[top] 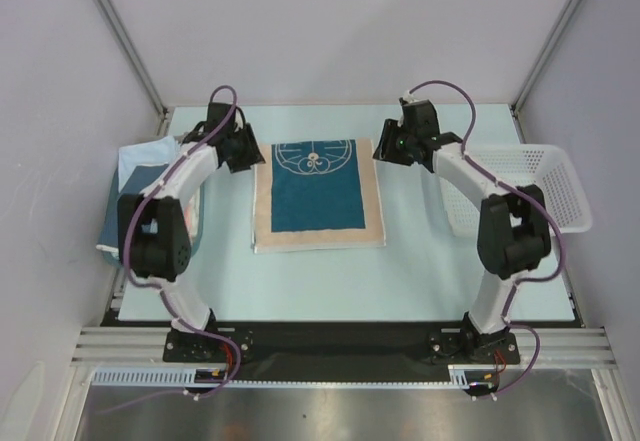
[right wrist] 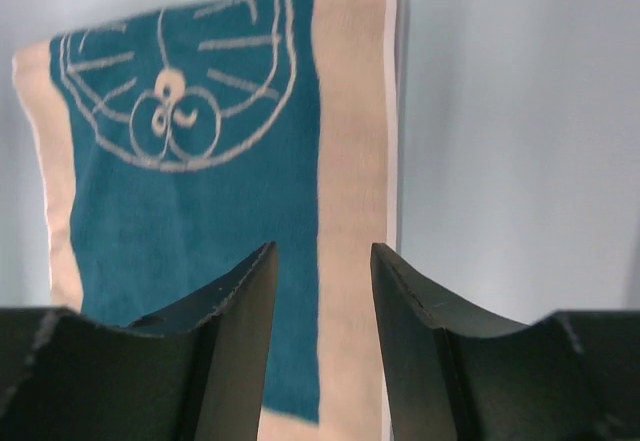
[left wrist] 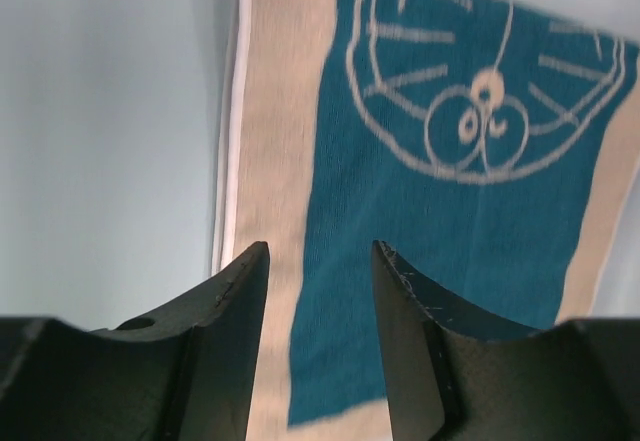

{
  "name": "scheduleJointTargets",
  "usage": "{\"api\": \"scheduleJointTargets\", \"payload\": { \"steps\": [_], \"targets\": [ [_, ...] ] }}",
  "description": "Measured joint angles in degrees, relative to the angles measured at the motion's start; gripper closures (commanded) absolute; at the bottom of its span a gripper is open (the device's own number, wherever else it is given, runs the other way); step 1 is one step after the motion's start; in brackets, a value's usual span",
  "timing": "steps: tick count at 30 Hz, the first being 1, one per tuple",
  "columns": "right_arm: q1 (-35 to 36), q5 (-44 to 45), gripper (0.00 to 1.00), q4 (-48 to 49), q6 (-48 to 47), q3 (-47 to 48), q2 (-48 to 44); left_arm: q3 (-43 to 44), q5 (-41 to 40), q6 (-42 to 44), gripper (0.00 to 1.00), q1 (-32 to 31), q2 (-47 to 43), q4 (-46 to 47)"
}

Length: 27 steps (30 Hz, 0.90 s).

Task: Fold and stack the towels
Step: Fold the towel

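Observation:
I need to close my left gripper on the far corner (top: 263, 145) of the dark teal towel, on the side that is toward the teal tray.
A dark teal towel (top: 318, 193) with a white line drawing and tan ends lies flat and folded in the middle of the table. My left gripper (top: 250, 156) hovers at its far left corner, open, with nothing between its fingers. My right gripper (top: 388, 149) hovers at the far right corner, also open and empty. In the left wrist view the towel (left wrist: 430, 191) lies beyond the left gripper (left wrist: 320, 251). In the right wrist view the towel (right wrist: 200, 181) shows past the right gripper (right wrist: 322, 251). More towels (top: 145, 166), light blue and darker blue, are piled at the left.
The pile at the left sits in a shallow teal tray (top: 112, 249) by the left wall. A white mesh basket (top: 545, 176) stands at the right edge, beside the right arm. Walls close in the table on three sides.

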Motion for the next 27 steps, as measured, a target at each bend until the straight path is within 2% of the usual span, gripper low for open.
{"api": "scheduleJointTargets", "payload": {
  "steps": [4,12,19,27],
  "targets": [
    [-1.75,-0.09,0.53,3.17,-0.15,8.20,10.58,11.52,-3.63,0.11,0.50,0.00,12.20,0.94],
    [-3.21,-1.05,0.52,4.52,-0.15,23.41,27.96,24.57,-6.49,0.37,0.50,0.44,27.80,0.57],
    [-3.76,-1.42,0.52,3.10,-0.13,34.88,36.94,29.51,-6.67,0.87,0.51,1.88,32.61,-1.33],
    [-4.28,-1.46,0.53,2.67,-0.11,38.27,38.93,32.15,-7.02,1.40,0.52,2.84,34.01,-1.29]
  ]
}}
